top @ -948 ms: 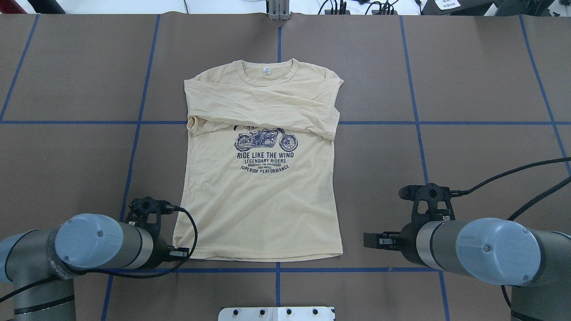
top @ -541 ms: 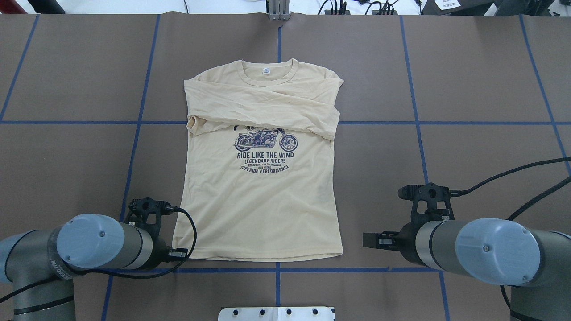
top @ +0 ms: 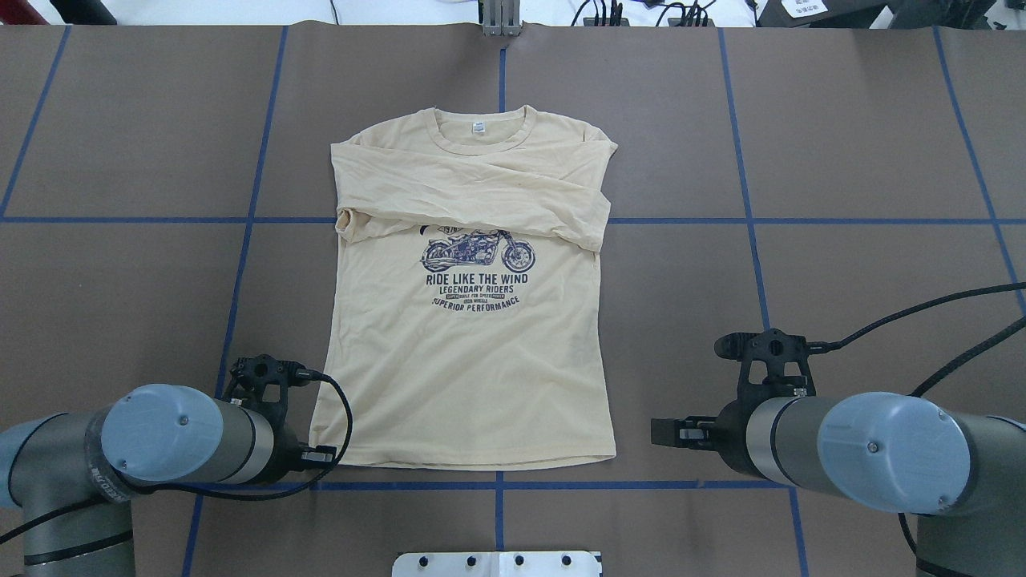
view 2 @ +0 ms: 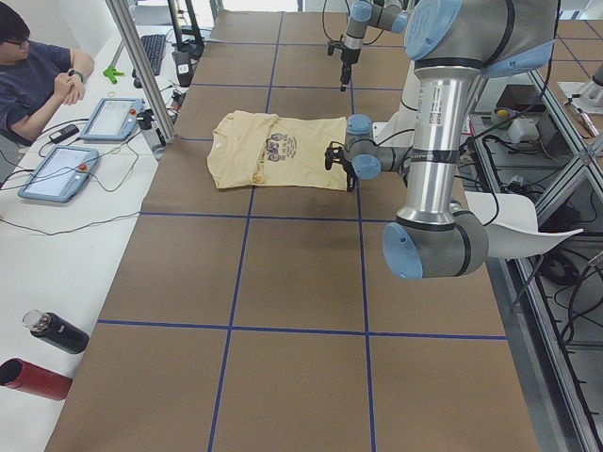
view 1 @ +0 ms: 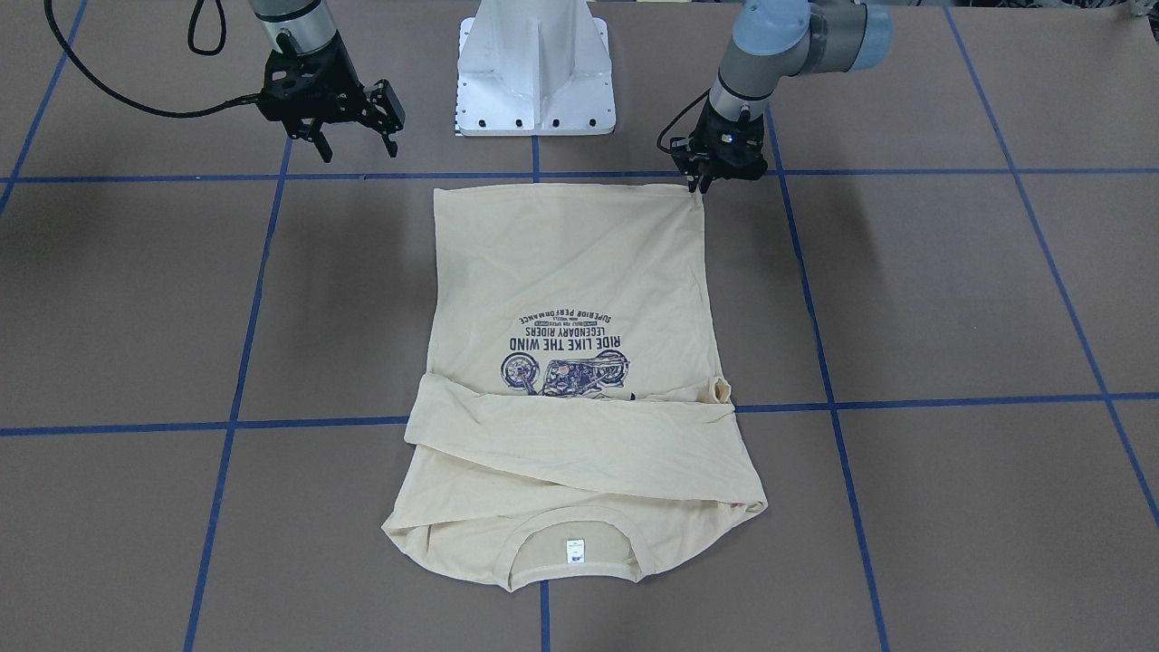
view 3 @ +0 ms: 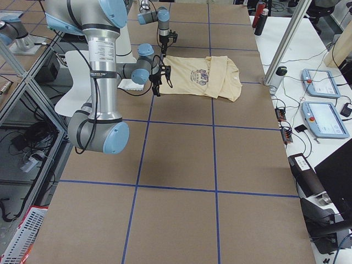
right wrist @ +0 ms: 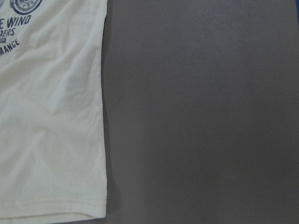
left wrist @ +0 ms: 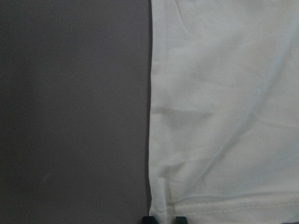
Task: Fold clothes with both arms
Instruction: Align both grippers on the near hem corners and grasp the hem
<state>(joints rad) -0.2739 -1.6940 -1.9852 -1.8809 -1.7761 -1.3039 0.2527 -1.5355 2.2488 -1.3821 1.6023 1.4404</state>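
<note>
My right gripper needs to close on the free hem corner (view 1: 437, 194) (right wrist: 104, 216) of the cream-yellow T-shirt, opposite the corner that my left gripper holds.
The cream-yellow T-shirt (top: 465, 377) lies flat and print up on the brown table, with both sleeves folded across its chest and its collar at the far side. It also shows in the front view (view 1: 570, 263). My left gripper (view 1: 703, 186) is down at the hem's left corner. In the left wrist view (left wrist: 165, 219) its fingertips stand close together with the hem corner between them. My right gripper (view 1: 358, 145) is open and empty above bare table, apart from the hem's right corner. The right wrist view shows part of the shirt and its print beside bare table.
The white pedestal base (view 1: 534, 72) stands just in front of the hem. Blue tape lines (top: 497, 485) grid the table. An operator (view 2: 38, 75), tablets (view 2: 113, 118) and two bottles (view 2: 52, 331) are along the far side of the table.
My left arm has shifted very slightly. The shirt and my right arm have not moved.
</note>
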